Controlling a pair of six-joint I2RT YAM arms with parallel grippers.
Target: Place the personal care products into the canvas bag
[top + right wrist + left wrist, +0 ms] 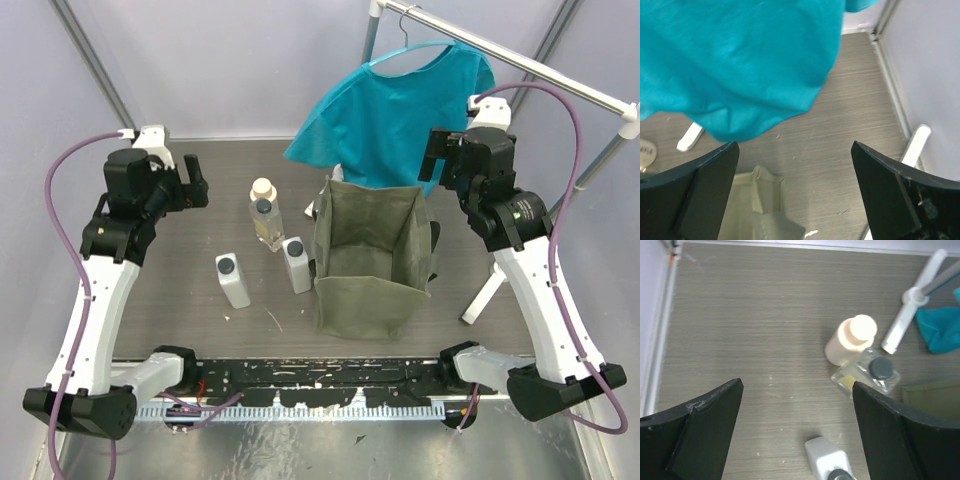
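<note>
The clear yellowish bottle with the dark cap is beside the cream bottle. Next, my left gripper closes on its upper body (267, 219) (865, 371), just below the cap.
The olive-green canvas bag (372, 262) stands open at the table's middle right; its corner shows in the right wrist view (757, 210). Left of it stand a cream bottle (262, 192), a clear yellowish bottle (266, 222) and two white rectangular bottles with dark caps (296, 263) (232, 279). The left wrist view shows the cream bottle (850, 340), the yellowish bottle (867, 377) and one white bottle (827, 460). My left gripper (198, 186) is open and empty, held high left of the bottles. My right gripper (436, 156) is open and empty above the bag's far right corner.
A teal shirt (395, 110) hangs on a white rack (520, 60) behind the bag, close to my right gripper. The rack's white foot (483, 292) rests on the table right of the bag. Grey walls close in the table's sides and back.
</note>
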